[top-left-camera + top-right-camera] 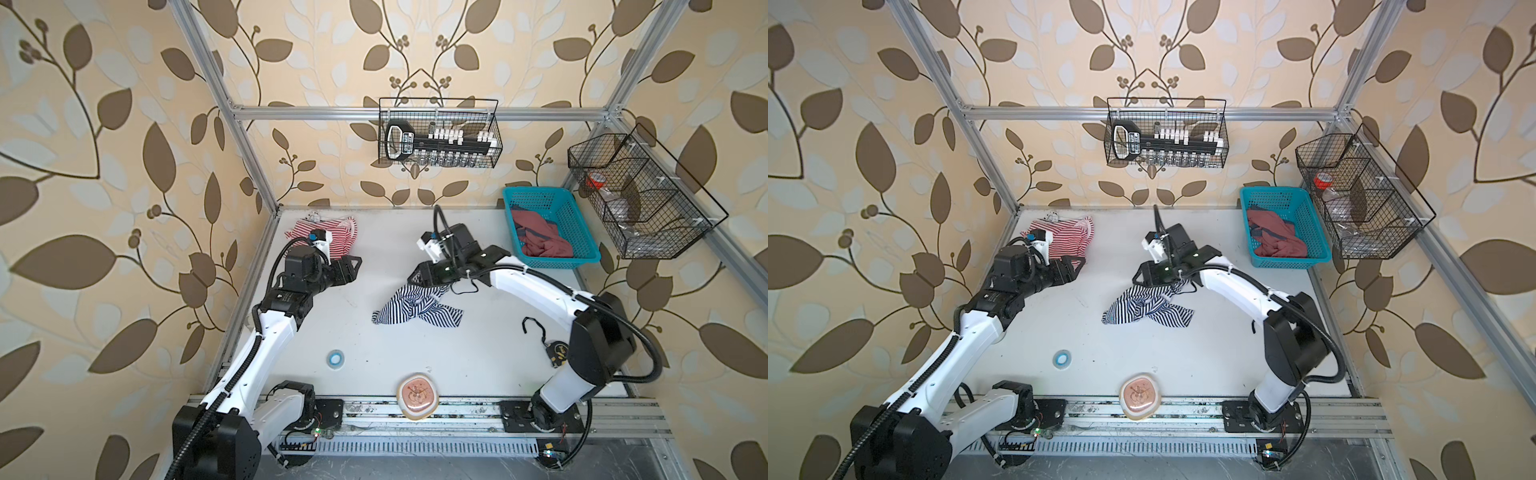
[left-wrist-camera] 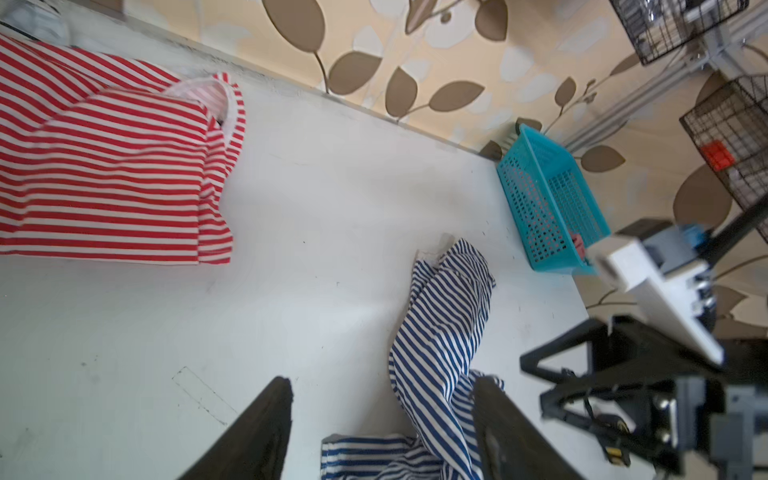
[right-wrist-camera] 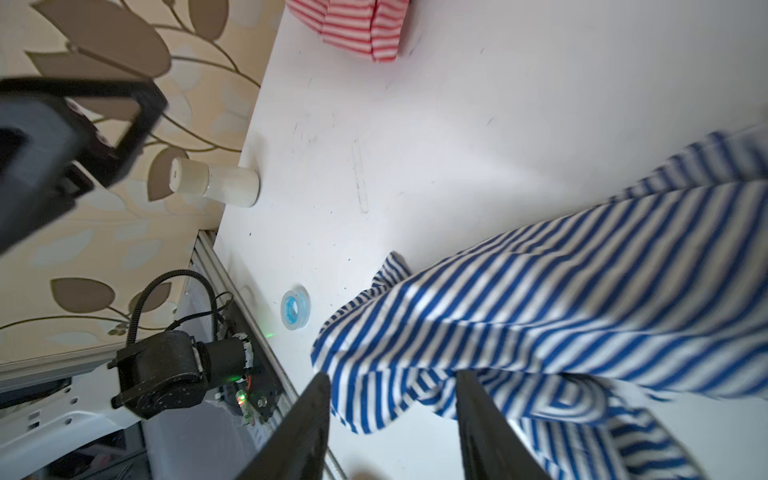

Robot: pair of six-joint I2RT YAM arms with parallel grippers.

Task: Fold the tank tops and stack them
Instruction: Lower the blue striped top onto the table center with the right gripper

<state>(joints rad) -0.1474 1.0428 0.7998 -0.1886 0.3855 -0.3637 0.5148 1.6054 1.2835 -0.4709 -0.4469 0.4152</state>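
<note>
My right gripper needs to move next to the navy-and-white tank top's near loose end [image 1: 449, 317] [image 3: 646, 452], on the side toward the tape measure, and close there.
The navy-and-white tank top [image 1: 415, 307] [image 1: 1146, 309] lies crumpled mid-table, one end beneath my right gripper [image 1: 419, 274] [image 1: 1142, 276]. In the right wrist view that gripper [image 3: 394, 376] is open, with the striped cloth [image 3: 561, 299] loose between and beyond its fingers, blurred. The red-and-white tank top [image 1: 345, 245] [image 1: 1067, 243] [image 2: 104, 174] lies folded flat at the back left. My left gripper [image 1: 349, 268] [image 1: 1073, 266] [image 2: 382, 380] hovers beside its near edge, jaws apart and holding nothing. It faces the navy top [image 2: 444, 332].
A teal basket [image 1: 552, 259] with reddish cloth stands at the back right. A blue tape roll [image 1: 334, 357] and a pink round pad [image 1: 417, 397] lie near the front. A white bottle [image 3: 216, 183] lies at the left edge. Wire baskets [image 1: 440, 133] hang on the frame.
</note>
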